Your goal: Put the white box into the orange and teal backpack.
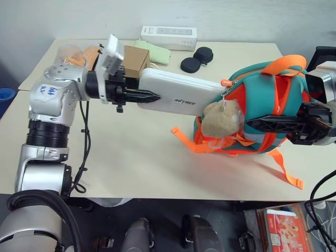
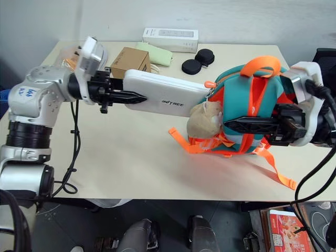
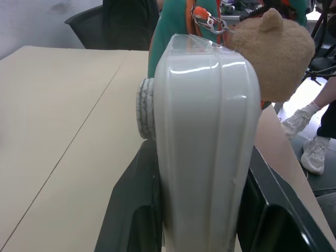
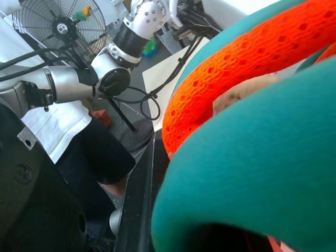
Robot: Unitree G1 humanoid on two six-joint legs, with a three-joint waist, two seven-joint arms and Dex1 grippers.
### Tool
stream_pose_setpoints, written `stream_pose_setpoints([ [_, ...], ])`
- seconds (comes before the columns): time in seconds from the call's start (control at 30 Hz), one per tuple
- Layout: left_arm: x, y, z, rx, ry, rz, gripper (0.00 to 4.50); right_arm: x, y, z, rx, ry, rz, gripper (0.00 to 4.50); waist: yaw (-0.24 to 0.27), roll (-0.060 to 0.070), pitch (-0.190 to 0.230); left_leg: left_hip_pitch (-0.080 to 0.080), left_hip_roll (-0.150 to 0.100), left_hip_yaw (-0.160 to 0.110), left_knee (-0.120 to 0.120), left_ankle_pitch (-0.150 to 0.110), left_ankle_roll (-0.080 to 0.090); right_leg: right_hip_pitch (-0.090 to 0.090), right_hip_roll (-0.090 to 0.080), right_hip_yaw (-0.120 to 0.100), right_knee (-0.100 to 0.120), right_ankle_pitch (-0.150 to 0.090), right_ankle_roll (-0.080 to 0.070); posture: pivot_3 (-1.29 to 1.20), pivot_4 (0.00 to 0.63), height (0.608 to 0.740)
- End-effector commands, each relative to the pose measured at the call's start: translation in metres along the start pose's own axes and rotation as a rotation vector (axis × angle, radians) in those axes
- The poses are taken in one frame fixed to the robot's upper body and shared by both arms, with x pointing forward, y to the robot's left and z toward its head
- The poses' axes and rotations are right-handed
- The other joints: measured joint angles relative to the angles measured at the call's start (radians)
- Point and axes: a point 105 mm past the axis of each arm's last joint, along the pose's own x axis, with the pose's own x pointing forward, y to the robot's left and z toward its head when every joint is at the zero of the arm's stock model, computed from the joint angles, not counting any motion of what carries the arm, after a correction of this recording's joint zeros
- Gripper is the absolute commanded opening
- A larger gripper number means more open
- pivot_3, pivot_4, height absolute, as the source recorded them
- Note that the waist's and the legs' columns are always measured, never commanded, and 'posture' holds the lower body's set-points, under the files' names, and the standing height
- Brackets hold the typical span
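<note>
My left gripper should release the white box inside the backpack's zip opening (image 1: 253, 101) (image 3: 205, 32), behind the tan plush toy.
The white box (image 1: 181, 92) hangs level above the table, and my left gripper (image 1: 155, 96) is shut on its near end, one black finger on each flat side. In the left wrist view the box (image 3: 207, 136) runs between both fingers toward the backpack. Its far end reaches the zip opening at the top of the orange and teal backpack (image 1: 262, 86), just above the tan plush toy (image 1: 221, 119). The backpack stands on the table's right side. My right gripper (image 1: 254, 125) is shut on its front edge, with teal and orange fabric (image 4: 252, 157) between its fingers.
At the back of the table (image 1: 136, 157) stand a brown cardboard box (image 1: 135, 59), a long white carton (image 1: 169, 37), a pale green pouch (image 1: 158, 52) and two black discs (image 1: 197, 59). Orange straps (image 1: 286, 173) trail toward the front right edge. A person's feet (image 3: 310, 142) are beyond the table.
</note>
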Motion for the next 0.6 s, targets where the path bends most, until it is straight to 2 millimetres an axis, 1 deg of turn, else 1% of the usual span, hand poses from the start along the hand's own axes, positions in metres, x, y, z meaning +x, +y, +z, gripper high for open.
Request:
stream_pose_setpoints([
  [0.03,0.022,0.000,0.009,0.105,0.013,-0.048,1.27,0.006,0.011,0.007,-0.074,-0.008,0.043,0.03,0.003,0.000,0.000,0.000,0.000,0.000,0.000,0.000,0.000,0.000,0.000,0.000,0.000,0.000,0.000,0.00,0.150,0.740],
  [0.1,0.033,0.004,0.010,0.109,-0.005,-0.038,1.27,0.008,0.011,0.005,-0.077,-0.006,0.047,0.03,0.006,0.000,0.000,-0.001,0.000,0.000,0.000,-0.001,0.001,0.000,0.000,0.000,0.000,0.000,0.000,0.00,0.150,0.740],
  [0.2,0.055,0.008,0.012,0.119,-0.031,-0.033,1.27,0.010,0.012,0.004,-0.082,-0.005,0.051,0.03,0.016,0.000,0.000,-0.001,0.000,0.000,0.001,-0.001,0.001,0.000,0.000,0.000,-0.001,0.000,0.001,0.00,0.150,0.740],
  [0.3,0.070,0.004,0.007,0.154,-0.014,-0.060,1.27,0.011,0.012,0.004,-0.085,-0.010,0.048,0.03,0.017,0.000,0.000,-0.002,-0.001,0.000,0.002,-0.001,0.002,0.000,0.000,0.000,-0.001,0.001,0.002,0.00,0.150,0.740],
  [0.33,0.072,0.002,0.006,0.172,-0.006,-0.076,1.27,0.011,0.011,0.004,-0.086,-0.009,0.040,0.03,0.016,0.000,0.000,-0.002,-0.001,0.000,0.002,-0.002,0.003,0.000,-0.001,0.000,-0.001,0.001,0.002,0.00,0.150,0.740],
  [0.37,0.071,0.002,0.006,0.175,-0.004,-0.077,1.27,0.011,0.011,0.003,-0.087,-0.006,0.033,0.03,0.016,0.000,0.000,-0.002,-0.001,0.000,0.003,-0.002,0.003,0.000,-0.001,0.000,-0.001,0.001,0.002,0.00,0.150,0.740],
  [0.5,0.050,0.011,0.006,0.144,0.006,-0.049,1.27,0.005,0.012,0.000,-0.080,0.006,0.007,0.03,0.014,0.000,0.000,-0.002,0.000,0.000,0.003,-0.002,0.003,0.000,-0.001,0.000,-0.001,0.001,0.002,0.00,0.150,0.740],
  [0.6,0.020,0.012,-0.001,0.109,0.054,-0.058,1.27,-0.006,0.014,-0.001,-0.073,0.026,-0.024,0.03,0.011,0.000,0.000,-0.002,0.000,0.000,0.003,-0.002,0.003,0.000,0.000,0.000,-0.001,0.001,0.002,0.00,0.150,0.740],
])
